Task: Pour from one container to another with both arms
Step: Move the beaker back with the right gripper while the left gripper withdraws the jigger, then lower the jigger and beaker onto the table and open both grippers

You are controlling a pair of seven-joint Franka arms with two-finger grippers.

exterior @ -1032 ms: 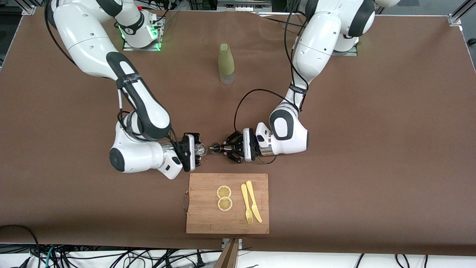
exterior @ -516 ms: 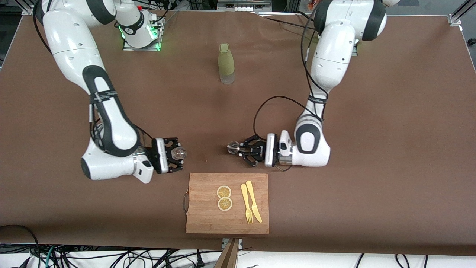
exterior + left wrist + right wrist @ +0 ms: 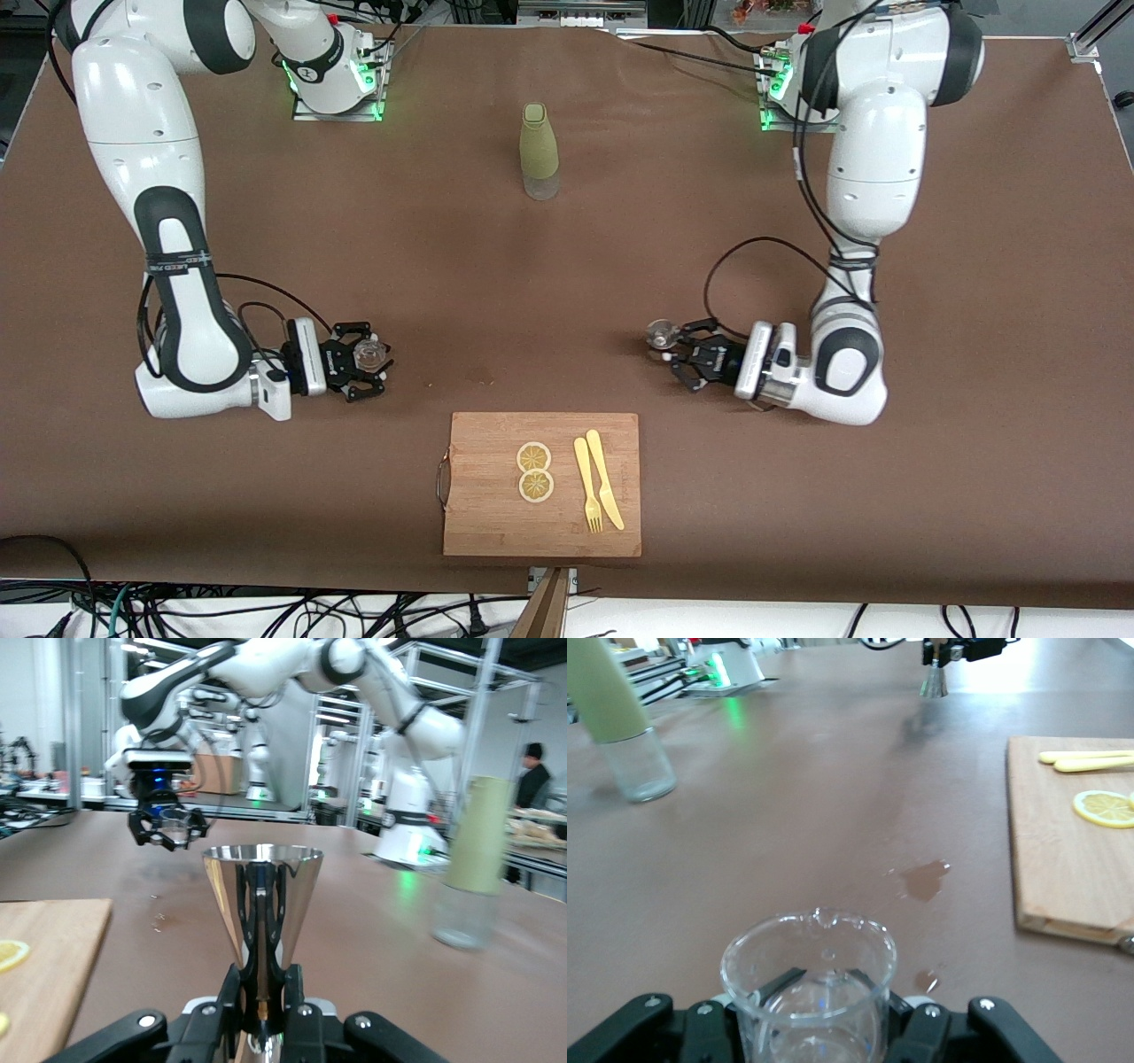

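Next, my left gripper lets go of the jigger on the bare brown table (image 3: 853, 310) in front of that same arm's base.
My left gripper (image 3: 671, 344) is shut on a shiny metal cone-shaped jigger (image 3: 660, 334), held upright low over the table toward the left arm's end. In the left wrist view the jigger (image 3: 262, 895) stands mouth up between the fingers of the left gripper (image 3: 263, 943). My right gripper (image 3: 372, 354) is shut on a small clear glass beaker (image 3: 369, 353), upright, low over the table toward the right arm's end. The right wrist view shows the beaker (image 3: 811, 979) with its spout, seated in the right gripper (image 3: 811, 1014). The two vessels are far apart.
A wooden cutting board (image 3: 483, 514) with two lemon slices (image 3: 534, 470) and a yellow fork and knife (image 3: 597, 479) lies near the front camera. A green bottle (image 3: 539, 151) stands between the arm bases. Small wet spots (image 3: 924, 879) mark the table beside the board.
Both grippers have drawn apart from the table's middle, each toward its own arm's end, carrying the jigger and the beaker with them.
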